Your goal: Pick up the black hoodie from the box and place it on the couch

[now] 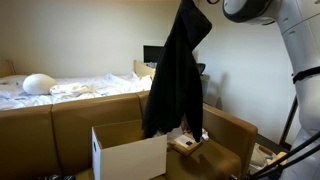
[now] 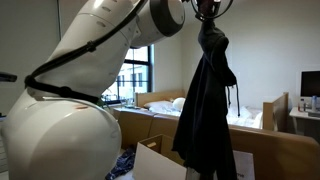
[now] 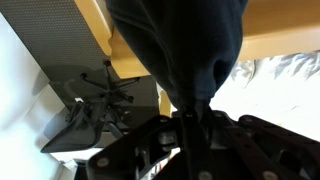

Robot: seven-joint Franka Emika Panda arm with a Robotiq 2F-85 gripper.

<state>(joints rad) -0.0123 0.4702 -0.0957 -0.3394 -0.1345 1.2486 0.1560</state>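
Observation:
Next, my gripper lets the black hoodie, now hanging above the box's far corner, go on the couch seat (image 1: 197, 148) between the white box and the armrest.
The black hoodie (image 1: 173, 72) hangs full length from my gripper (image 1: 196, 5), which is shut on its top high above the scene. It also shows in an exterior view (image 2: 206, 100) below the gripper (image 2: 208, 14), and in the wrist view (image 3: 185, 45) pinched between the fingers (image 3: 190, 118). The white box (image 1: 128, 152) with upright flaps stands on the brown couch (image 1: 60, 125); the hoodie's lower end hangs just above the box's far right corner. The box flap also shows in an exterior view (image 2: 160, 163).
A small tan box (image 1: 187, 144) lies on the couch seat by the wide armrest (image 1: 228, 130). A white-sheeted bed (image 1: 70, 88) stands behind the couch. A monitor and office chair (image 3: 100, 85) stand by the far wall. My arm's large white body (image 2: 70, 110) fills one side.

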